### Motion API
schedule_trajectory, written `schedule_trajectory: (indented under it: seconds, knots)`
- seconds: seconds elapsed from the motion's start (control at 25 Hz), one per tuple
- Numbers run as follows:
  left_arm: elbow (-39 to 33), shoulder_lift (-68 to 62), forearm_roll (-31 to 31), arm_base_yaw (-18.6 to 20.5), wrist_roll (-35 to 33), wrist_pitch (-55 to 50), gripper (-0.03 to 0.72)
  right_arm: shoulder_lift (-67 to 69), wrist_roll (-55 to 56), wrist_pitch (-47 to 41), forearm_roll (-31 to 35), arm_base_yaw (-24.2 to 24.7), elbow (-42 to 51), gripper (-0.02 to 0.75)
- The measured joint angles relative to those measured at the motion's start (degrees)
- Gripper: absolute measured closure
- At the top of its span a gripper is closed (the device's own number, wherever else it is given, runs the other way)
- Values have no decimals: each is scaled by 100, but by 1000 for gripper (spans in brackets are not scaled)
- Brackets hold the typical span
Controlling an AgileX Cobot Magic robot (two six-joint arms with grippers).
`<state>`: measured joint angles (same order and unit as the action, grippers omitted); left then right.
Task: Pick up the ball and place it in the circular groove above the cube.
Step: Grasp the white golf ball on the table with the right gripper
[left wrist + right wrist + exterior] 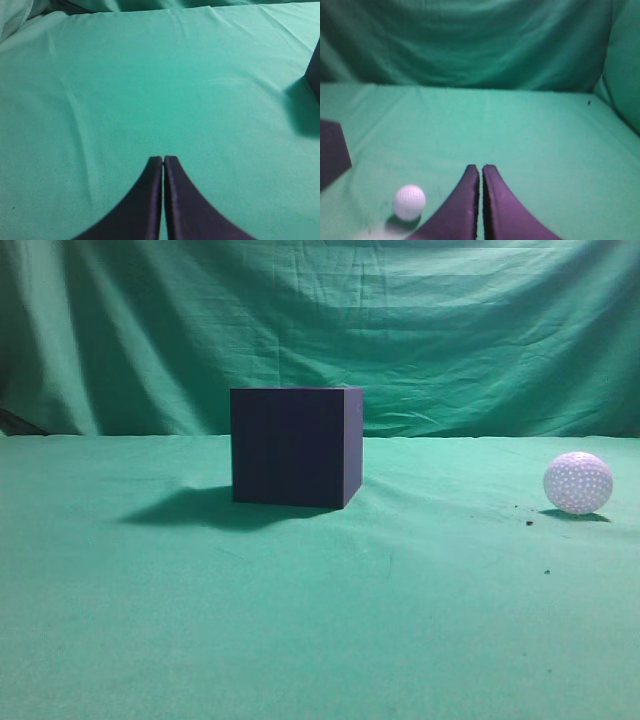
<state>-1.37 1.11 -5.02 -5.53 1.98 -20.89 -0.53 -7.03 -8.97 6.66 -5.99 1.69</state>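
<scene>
The white dimpled ball near the dark specks is the next place for my right gripper to go, and it should close there on the ball's opposite sides (578,484) (409,203).
The dark navy cube (295,445) stands on the green cloth near the middle of the exterior view. Its top face is not visible from this height. The white dimpled ball (578,483) lies on the cloth at the far right. Neither gripper shows in the exterior view. In the right wrist view the ball (410,202) lies to the left of my right gripper (481,168), which is shut and empty; a corner of the cube (332,152) shows at the left edge. My left gripper (163,159) is shut and empty over bare cloth, with the cube's edge (315,70) at far right.
A green cloth (320,620) covers the table and hangs as a backdrop (400,330) behind it. A few dark specks (529,522) lie on the cloth near the ball.
</scene>
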Motion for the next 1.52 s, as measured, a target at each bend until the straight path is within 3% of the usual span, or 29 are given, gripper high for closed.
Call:
schedule_trajectory:
  seconds: [0.2,0.28,0.44,0.64,1.0,1.32,1.52]
  knots:
    - [0,0,0,0,0,0,688,0,0,1755,226,0,0,738]
    - [0,0,0,0,0,0,688,0,0,1923,323,0,-36,738]
    - [0,0,0,0,0,0,688,204,0,840,376,0,-688,738]
    - [0,0,0,0,0,0,688,1483,74,-279,491,0,-1478,738]
    - [0,0,0,0,0,0,688,3318,205,-922,1018,0,-1904,738]
    - [0,0,0,0,0,0,688,5352,-501,-2774,1067,0,-3420,738]
    - [0,0,0,0,0,0,688,6433,-536,-3040,971,-589,-4082,738]
